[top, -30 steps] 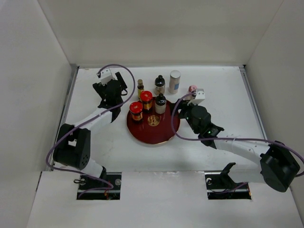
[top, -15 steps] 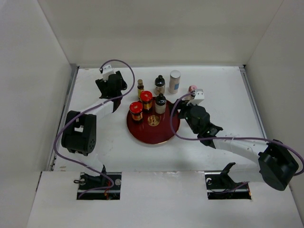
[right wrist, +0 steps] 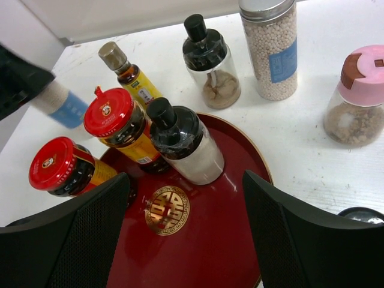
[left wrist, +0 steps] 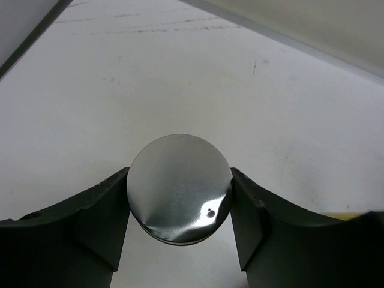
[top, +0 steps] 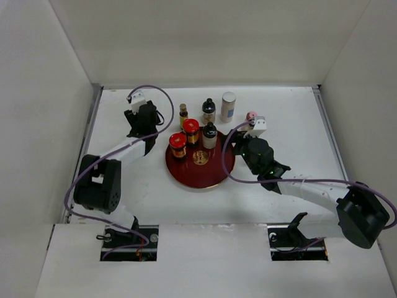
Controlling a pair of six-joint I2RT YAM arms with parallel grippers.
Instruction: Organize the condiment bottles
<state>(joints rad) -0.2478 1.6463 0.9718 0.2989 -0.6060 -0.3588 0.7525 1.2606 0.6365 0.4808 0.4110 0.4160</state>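
The robot's left gripper will release the silver-lidded cylinder on the dark red tray (top: pixel 184 173), just in front of the nearer red-lidded jar.
My left gripper (left wrist: pixel 180 183) is shut on a silver-lidded cylinder (left wrist: pixel 179 180), held left of the tray; in the top view the gripper (top: pixel 145 121) hides it. In the right wrist view its blue-labelled body (right wrist: pixel 60 102) shows blurred. My right gripper (right wrist: pixel 185 198) is open and empty above the dark red tray (right wrist: pixel 204 246). On the tray stand two red-lidded jars (right wrist: pixel 57 168) (right wrist: pixel 114 117) and a black-capped bottle (right wrist: pixel 180 141). Behind the tray stand a slim yellow-labelled bottle (right wrist: pixel 129 72), a black-capped bottle (right wrist: pixel 210 63), a silver-lidded cylinder (right wrist: pixel 270 48) and a pink-capped jar (right wrist: pixel 360 99).
The round tray (top: pixel 214 174) lies mid-table with a gold emblem (top: pixel 200 158). White walls enclose the table on the left, back and right. My right gripper (top: pixel 240 146) hangs over the tray's right edge. Purple cables loop above both wrists.
My left wrist has shifted slightly back and left with the cylinder, and its elbow has swung. My right arm has barely moved.
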